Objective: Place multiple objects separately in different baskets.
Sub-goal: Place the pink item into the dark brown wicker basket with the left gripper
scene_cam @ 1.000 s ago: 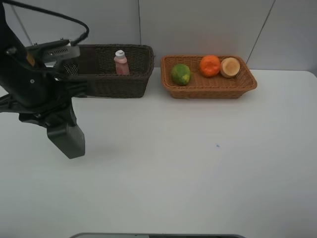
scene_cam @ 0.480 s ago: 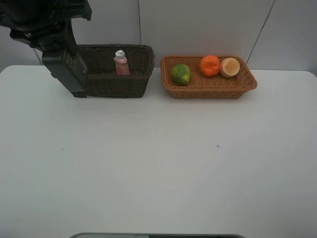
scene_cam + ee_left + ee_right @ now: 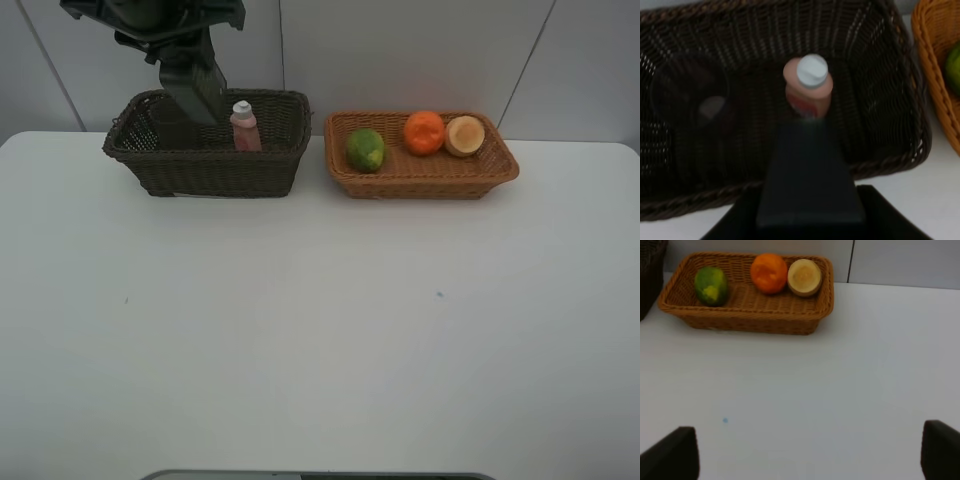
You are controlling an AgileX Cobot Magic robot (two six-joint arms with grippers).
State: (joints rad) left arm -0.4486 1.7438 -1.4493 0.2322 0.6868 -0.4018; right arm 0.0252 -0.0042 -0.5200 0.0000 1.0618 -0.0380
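I should use my left gripper to set the black pump bottle down in the dark brown basket, between the translucent cup and the pink bottle [image 3: 213, 145] [image 3: 761, 120].
My left gripper [image 3: 178, 52] hangs over the dark brown basket [image 3: 205, 175], shut on the black pump bottle [image 3: 196, 88], which tilts down into the basket beside the small pink white-capped bottle [image 3: 243, 127]. In the left wrist view the black bottle [image 3: 807, 175] fills the middle, the pink bottle [image 3: 809, 87] stands upright just past it, and a translucent cup [image 3: 700, 102] shows faintly on the basket floor. The orange-tan basket [image 3: 425, 180] holds the green-yellow fruit [image 3: 365, 149], the orange [image 3: 423, 131] and the peach-like fruit [image 3: 465, 135]. My right gripper [image 3: 805, 452] is open above bare table.
Both baskets stand side by side at the back of the white table [image 3: 320, 330], close to the wall. A small blue speck [image 3: 439, 294] marks the tabletop. The right arm does not show in the exterior view.
The left arm has lifted the black bottle from low over the table's left side, up and back, to above the dark basket. The right gripper has stayed still.
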